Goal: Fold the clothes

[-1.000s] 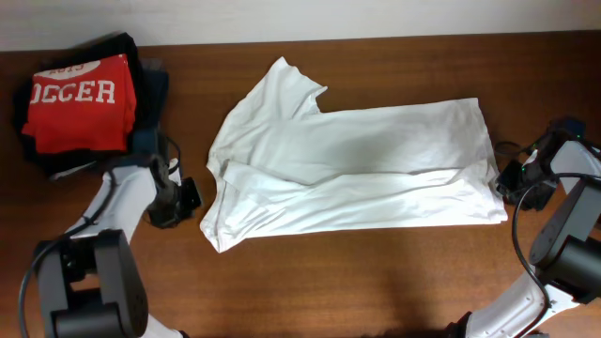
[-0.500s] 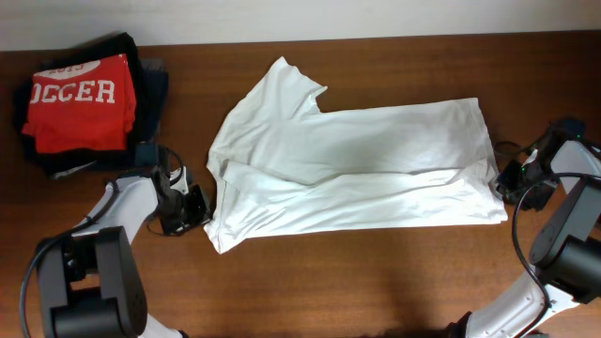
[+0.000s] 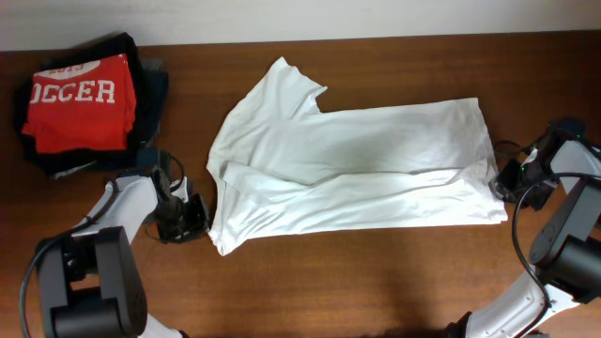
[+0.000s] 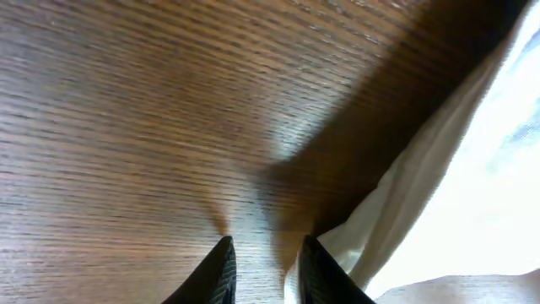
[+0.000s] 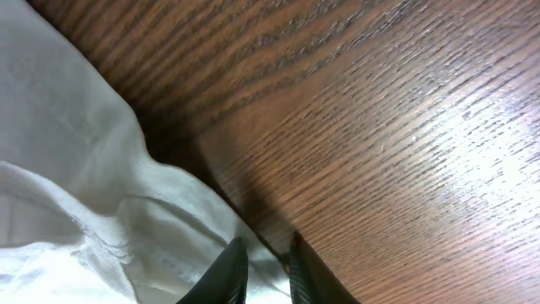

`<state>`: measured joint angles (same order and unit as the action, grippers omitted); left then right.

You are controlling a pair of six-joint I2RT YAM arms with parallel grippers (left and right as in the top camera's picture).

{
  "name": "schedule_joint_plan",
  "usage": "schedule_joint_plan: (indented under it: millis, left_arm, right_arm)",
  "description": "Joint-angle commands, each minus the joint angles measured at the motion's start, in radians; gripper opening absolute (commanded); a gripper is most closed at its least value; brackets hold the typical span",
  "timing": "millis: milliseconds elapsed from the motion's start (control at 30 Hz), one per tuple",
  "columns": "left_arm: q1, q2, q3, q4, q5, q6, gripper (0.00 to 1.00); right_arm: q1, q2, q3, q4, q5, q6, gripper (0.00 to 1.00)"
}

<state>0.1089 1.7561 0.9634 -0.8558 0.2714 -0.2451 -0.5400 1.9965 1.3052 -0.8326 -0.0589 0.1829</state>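
Observation:
The left gripper has only a sliver of the white T-shirt's corner inside its fingers, so it should open and close around more of the T-shirt's edge [image 3: 216, 232] before folding.
A white T-shirt [image 3: 357, 169] lies flat across the middle of the table, folded once lengthwise, its sleeve toward the back left. My left gripper [image 3: 199, 218] sits at the shirt's front left corner. In the left wrist view its jaws [image 4: 266, 270] are slightly apart over bare wood, with the shirt's edge [image 4: 439, 194] against the right finger. My right gripper [image 3: 507, 176] is at the shirt's right hem. In the right wrist view its jaws [image 5: 263, 268] are nearly closed, with the hem's edge [image 5: 126, 211] between them.
A stack of folded clothes with a red "SOCCER" shirt [image 3: 80, 103] on top sits at the back left corner. Dark wooden table [image 3: 376, 282] extends in front of the shirt. Both arm bases stand at the front corners.
My left gripper has moved right and a little forward, from beside the clothes stack to the shirt's front left corner. The right gripper has stayed at the hem.

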Motion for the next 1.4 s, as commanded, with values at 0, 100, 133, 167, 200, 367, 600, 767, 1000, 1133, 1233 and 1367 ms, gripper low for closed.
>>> schedule_joint_plan:
  millis: [0, 100, 133, 167, 200, 367, 600, 767, 1000, 1133, 1233, 1367]
  left_arm:
    - [0.003, 0.012, 0.037, -0.002, -0.018, 0.015, 0.20]
    - [0.003, 0.012, 0.039, 0.003, 0.003, 0.015, 0.09]
    - [0.003, 0.012, 0.039, 0.005, 0.012, 0.015, 0.09]
    - [0.003, 0.012, 0.039, 0.006, 0.040, 0.015, 0.09]
    - [0.003, 0.012, 0.039, 0.009, 0.076, 0.015, 0.09]
    - [0.015, 0.012, 0.041, -0.014, 0.092, 0.015, 0.50]
    - [0.198, 0.012, 0.040, -0.074, 0.178, 0.015, 0.41]
    - [0.203, 0.012, 0.040, 0.008, 0.266, -0.037, 0.57]
    - [0.193, 0.012, 0.032, 0.029, 0.244, -0.057, 0.53]
    - [0.109, 0.012, 0.032, 0.011, 0.225, -0.122, 0.47]
    - [0.050, 0.012, 0.032, -0.006, 0.057, -0.121, 0.47]
    - [0.005, 0.012, 0.032, -0.008, -0.068, -0.121, 0.33]
  right_arm:
    - [0.003, 0.019, 0.007, -0.001, -0.020, -0.003, 0.18]
    - [0.003, 0.019, 0.007, -0.001, -0.019, -0.003, 0.04]
    - [0.003, 0.019, 0.007, -0.001, -0.016, -0.003, 0.04]
    - [0.003, 0.019, 0.007, -0.001, -0.016, -0.003, 0.04]
    - [0.003, 0.019, 0.007, -0.001, -0.016, -0.003, 0.04]
    - [0.003, 0.019, 0.007, -0.001, -0.016, -0.003, 0.04]
    - [0.003, 0.019, 0.007, 0.000, -0.016, -0.003, 0.04]
    - [0.003, 0.019, 0.007, -0.001, -0.016, -0.003, 0.05]
    - [0.003, 0.019, 0.007, 0.000, -0.016, -0.003, 0.05]
    - [0.003, 0.019, 0.007, -0.002, -0.016, -0.003, 0.05]
    - [0.003, 0.019, 0.007, -0.001, -0.016, -0.003, 0.05]
    - [0.003, 0.019, 0.007, -0.002, -0.016, -0.003, 0.05]
